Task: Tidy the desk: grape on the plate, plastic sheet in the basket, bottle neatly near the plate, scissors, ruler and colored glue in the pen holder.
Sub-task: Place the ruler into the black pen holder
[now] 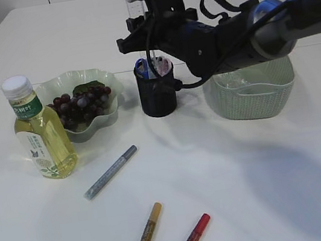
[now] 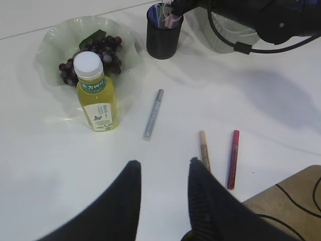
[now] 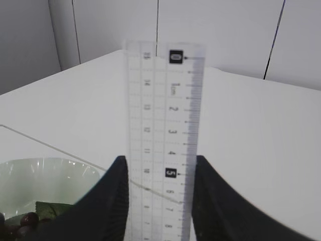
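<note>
Next, I let go of the clear ruler with my right gripper in the black pen holder (image 1: pixel 141 67), beside the scissors handles, toward the green plate.
My right gripper (image 1: pixel 149 27) is shut on the clear ruler (image 3: pixel 165 115) and holds it upright over the black pen holder (image 1: pixel 157 93); the ruler's lower end reaches the holder's mouth. Scissors handles (image 1: pixel 153 66) stick out of the holder. Grapes (image 1: pixel 81 102) lie on the green plate (image 1: pixel 102 81). The yellow bottle (image 1: pixel 42 136) stands upright just left of the plate. Silver (image 1: pixel 110 172), gold (image 1: pixel 145 236) and red (image 1: pixel 191 238) glue pens lie on the table. My left gripper (image 2: pixel 163 168) is open and empty above the table front. The plastic sheet is out of view.
A green woven basket (image 1: pixel 250 91) stands right of the pen holder, partly behind my right arm. A brown surface with a cable (image 2: pixel 293 201) shows at the left wrist view's lower right corner. The white table's far edge lies behind the arm.
</note>
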